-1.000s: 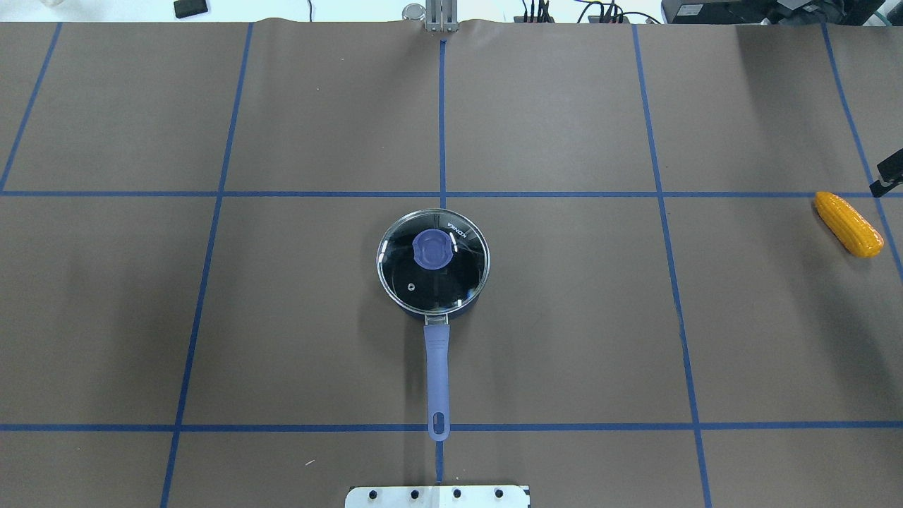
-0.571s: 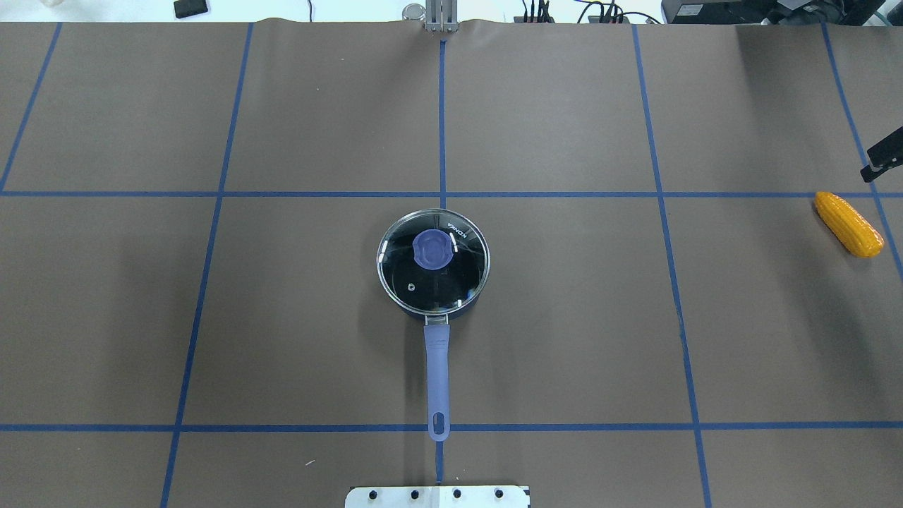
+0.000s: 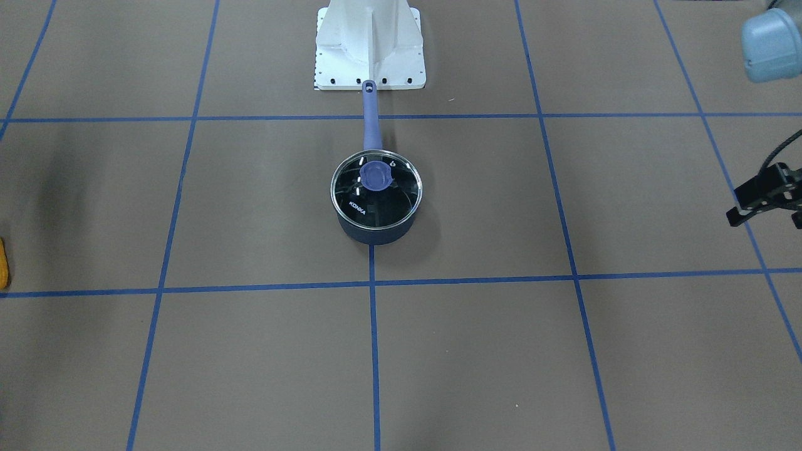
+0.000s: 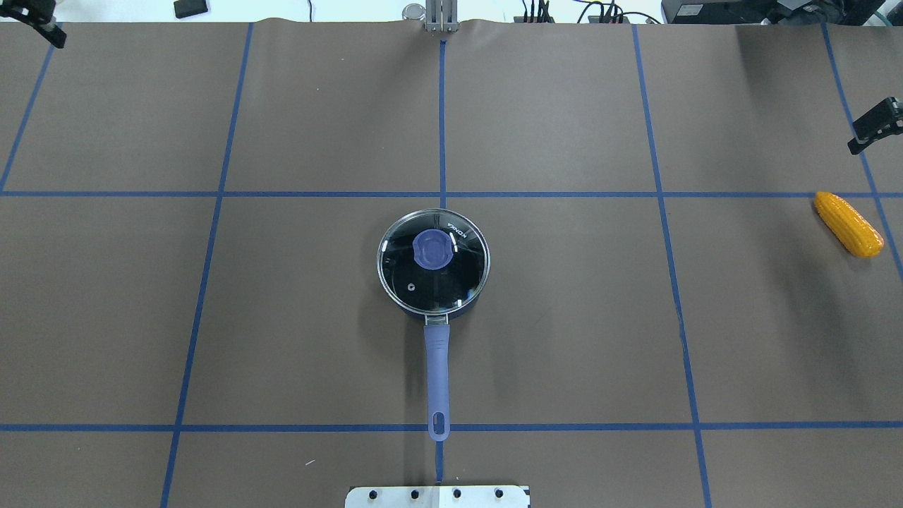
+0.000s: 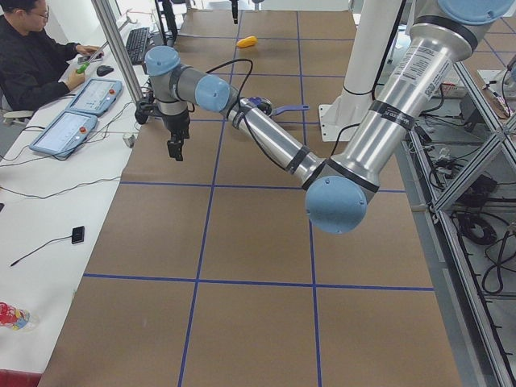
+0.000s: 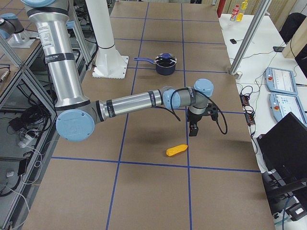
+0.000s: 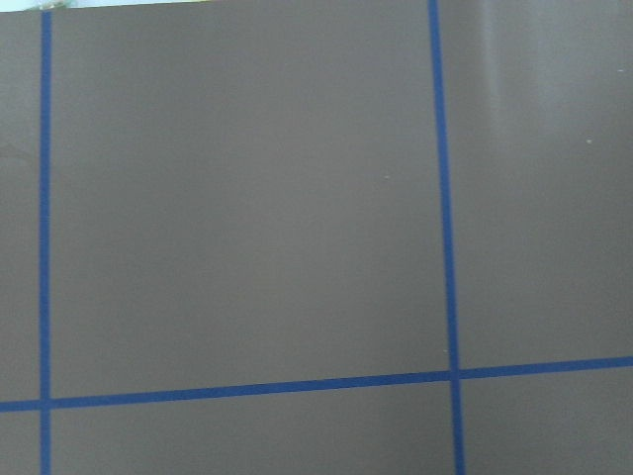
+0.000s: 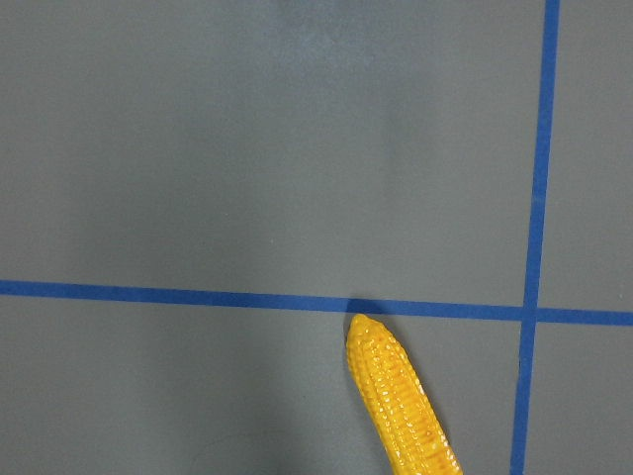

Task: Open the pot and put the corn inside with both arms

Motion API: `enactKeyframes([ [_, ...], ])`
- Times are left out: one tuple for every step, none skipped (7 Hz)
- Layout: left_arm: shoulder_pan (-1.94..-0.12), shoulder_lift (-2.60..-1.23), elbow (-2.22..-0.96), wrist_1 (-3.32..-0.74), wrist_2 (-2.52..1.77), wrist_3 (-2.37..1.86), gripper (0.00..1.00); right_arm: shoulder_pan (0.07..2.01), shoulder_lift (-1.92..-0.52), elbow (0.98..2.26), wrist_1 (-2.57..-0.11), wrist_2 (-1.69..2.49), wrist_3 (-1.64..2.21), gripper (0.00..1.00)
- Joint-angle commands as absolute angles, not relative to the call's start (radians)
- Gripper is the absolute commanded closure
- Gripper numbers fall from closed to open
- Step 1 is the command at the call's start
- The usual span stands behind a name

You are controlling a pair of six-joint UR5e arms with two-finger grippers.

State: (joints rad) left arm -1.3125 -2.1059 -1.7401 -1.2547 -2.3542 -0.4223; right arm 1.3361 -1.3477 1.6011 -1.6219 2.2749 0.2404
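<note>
I will next move my right gripper to the corn's middle (image 3: 2,250) (image 8: 420,431), back from its tapered end beside the blue tape line, and close it there.
The pot (image 4: 465,305) stands at the table's middle with its glass lid (image 4: 416,286) on and the blue knob (image 4: 432,250) on top. Its lavender handle (image 4: 437,374) points toward the robot base. It also shows in the front view (image 3: 376,233). The corn (image 4: 848,224) lies alone near the right edge, and it shows in the right wrist view (image 8: 404,411). My right gripper (image 4: 873,128) hangs above the table a little beyond the corn. My left gripper (image 4: 39,21) is at the far left corner, far from the pot. Both grippers' jaws are open.
The brown table cover has a grid of blue tape lines (image 4: 442,194). The white robot base plate (image 4: 437,496) sits at the near edge, just behind the pot's handle. A metal post (image 4: 439,17) and cables stand at the far edge.
My right gripper has moved away from the robot along the right edge, farther from the corn. My left gripper has come into view at the far left corner. Pot and corn have not moved.
</note>
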Motion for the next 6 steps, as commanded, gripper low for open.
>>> enactKeyframes([
  [-1.212,-2.196,-1.755,-1.233,-2.350,-0.547,0.01,1.335,-1.336,1.595,-1.618,2.267,0.241,0.00],
  [-1.186,-2.235,-1.755,-1.235,-2.349,-0.548,0.01,1.336,-1.344,1.586,-1.556,2.267,0.235,0.00],
  [-1.136,-2.281,-1.753,-1.236,-2.308,-0.548,0.01,1.336,-1.347,1.521,-1.490,2.269,0.229,0.00],
  [-1.073,-2.298,-1.753,-1.236,-2.252,-0.549,0.01,1.335,-1.335,1.450,-1.418,2.270,0.222,0.00],
  [-1.034,-2.321,-1.753,-1.235,-2.243,-0.572,0.01,1.328,-1.332,1.404,-1.358,2.275,0.221,0.00],
  [-0.999,-2.335,-1.753,-1.235,-2.218,-0.580,0.01,1.321,-1.328,1.401,-1.350,2.278,0.218,0.00],
])
